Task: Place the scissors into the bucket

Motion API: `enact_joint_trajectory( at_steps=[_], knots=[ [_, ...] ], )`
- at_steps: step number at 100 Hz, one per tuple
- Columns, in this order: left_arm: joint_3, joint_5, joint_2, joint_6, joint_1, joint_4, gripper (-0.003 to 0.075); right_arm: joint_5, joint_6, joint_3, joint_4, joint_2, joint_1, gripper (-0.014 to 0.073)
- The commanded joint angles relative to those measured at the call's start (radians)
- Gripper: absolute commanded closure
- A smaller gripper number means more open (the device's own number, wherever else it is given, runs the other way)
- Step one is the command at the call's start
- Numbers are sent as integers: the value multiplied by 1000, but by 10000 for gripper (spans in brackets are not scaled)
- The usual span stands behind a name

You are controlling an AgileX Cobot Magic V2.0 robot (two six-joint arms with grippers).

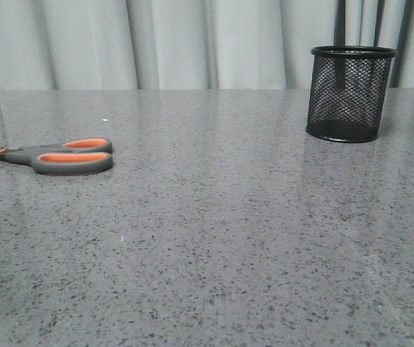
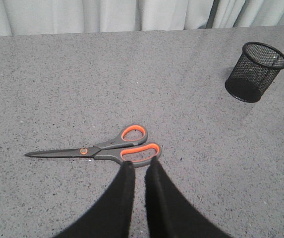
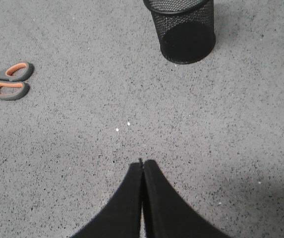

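Observation:
The narrow part of the scissors' grey handles, between the finger loops and the pivot (image 1: 4, 152) (image 2: 85, 150), is the next place my left gripper should go to and close on.
The scissors (image 1: 62, 155), with grey handles, orange linings and dark blades, lie flat on the table at the left, blades pointing left. The bucket (image 1: 350, 94), a black wire-mesh cup, stands upright at the far right. Neither gripper shows in the front view. In the left wrist view my left gripper (image 2: 140, 162) hovers with its tips just at the larger handle loop of the scissors (image 2: 107, 147); its fingers stand a narrow gap apart and hold nothing. My right gripper (image 3: 142, 161) is shut and empty over bare table, well short of the bucket (image 3: 184, 29).
The grey speckled tabletop (image 1: 214, 238) runs back to a pale curtain (image 1: 192, 43). The scissors also show in the right wrist view (image 3: 8, 82), and the bucket in the left wrist view (image 2: 255, 72).

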Motion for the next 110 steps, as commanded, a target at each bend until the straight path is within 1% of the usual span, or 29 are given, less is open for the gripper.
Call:
enact_joint_trajectory(
  at_steps=[1,10,17,22,27,32,37,46,58,80,89,94,99,102,106,110],
  knots=[
    [-35,-39,12,-2,2,-46,560,-33,-8,-32,30,9,2,618],
    [-35,-32,12,-2,2,-63,423,-28,-8,-32,32,9,2,541],
    [-35,-22,13,-2,2,-75,346,-22,-8,-32,34,9,2,452],
    [-35,-10,18,1,2,-84,325,-17,-8,-32,36,9,2,382],
    [-35,9,27,30,2,-103,325,-15,-8,-32,39,9,2,299],
    [-36,36,41,64,2,-130,325,-15,-8,-32,39,9,2,242],
    [-38,61,59,97,2,-158,325,-15,-8,-32,39,9,2,211],
    [-51,112,103,155,2,-179,325,-15,-8,-32,40,9,2,209],
    [-82,140,172,215,2,-179,325,-15,-8,-32,53,9,2,209],
    [-157,184,306,414,2,-182,325,-19,-8,-32,78,9,18,209],
    [-179,186,343,545,2,-182,325,-21,-8,-32,78,9,33,209],
    [-189,184,366,646,2,-185,326,-21,-8,-32,78,9,38,209],
    [-194,179,383,783,2,-185,325,-22,-8,-32,78,9,46,209],
    [-199,169,396,843,2,-188,325,-21,-8,-32,78,9,47,209],
    [-205,156,408,893,2,-191,325,-21,-8,-32,78,9,51,209],
    [-212,138,421,901,2,-193,325,-21,-8,-32,78,9,56,209]
  ],
)
